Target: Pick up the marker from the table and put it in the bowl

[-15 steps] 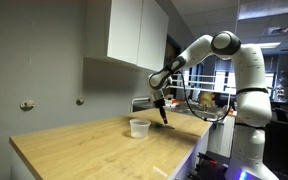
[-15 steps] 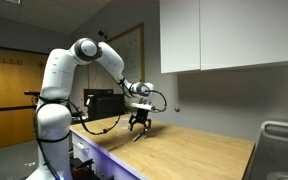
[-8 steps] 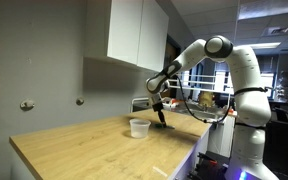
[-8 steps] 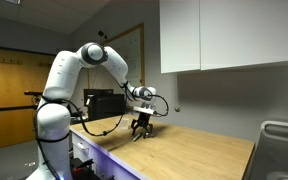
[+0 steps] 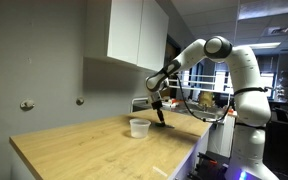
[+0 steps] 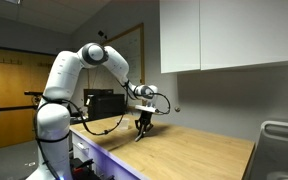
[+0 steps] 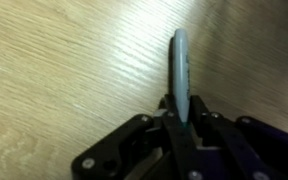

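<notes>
My gripper is going to release the marker, and it will do so inside the whitish bowl [image 5: 139,128] that stands on the wooden table.
In the wrist view the marker [image 7: 180,75], a thin grey-green stick, lies on the wooden table [image 7: 54,70] and runs down between my gripper's [image 7: 181,122] two dark fingers, which are shut on its lower end. In both exterior views the gripper [image 5: 161,118] [image 6: 141,127] is down at the tabletop. The bowl [image 5: 138,127], a small whitish translucent cup, stands on the table just beside the gripper. The marker is plainly visible in both exterior views.
White wall cabinets [image 5: 136,35] [image 6: 229,35] hang above the wooden counter. A dark box [image 6: 102,103] sits behind the arm. A metal frame [image 6: 280,145] stands at the counter's far end. Cables hang from the arm [image 5: 199,108].
The fingers have closed from wide open onto the marker. The arm dropped slightly toward the table a second ago and has moved only a little since.
</notes>
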